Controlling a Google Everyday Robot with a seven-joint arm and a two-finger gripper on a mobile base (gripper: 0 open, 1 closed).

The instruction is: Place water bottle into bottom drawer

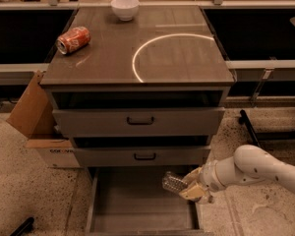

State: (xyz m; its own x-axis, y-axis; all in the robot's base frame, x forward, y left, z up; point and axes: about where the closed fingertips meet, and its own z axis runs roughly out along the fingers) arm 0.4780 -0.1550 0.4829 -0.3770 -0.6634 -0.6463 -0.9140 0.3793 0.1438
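Next, my gripper needs to lower the water bottle and let go of it near the middle of the bottom drawer's grey bottom [156,199]. It now hangs well above the drawer's bottom, near the right side.
The bottom drawer [132,200] is pulled out below the cabinet, its plain grey floor bare. My gripper [191,187] reaches in from the right on a white arm and is shut on the water bottle [173,182], a small clear crinkled bottle. The bottle lies roughly sideways, its free end pointing left. It hangs over the right part of the drawer, well above the drawer's floor. Its label and cap are hidden by the fingers.
Two upper drawers with black handles [140,120] are closed. On the cabinet top lie an orange-red soda can [73,39] and a white bowl [125,7]. An open cardboard box [39,127] stands at the left. A dark post [248,127] lies on the floor at the right.
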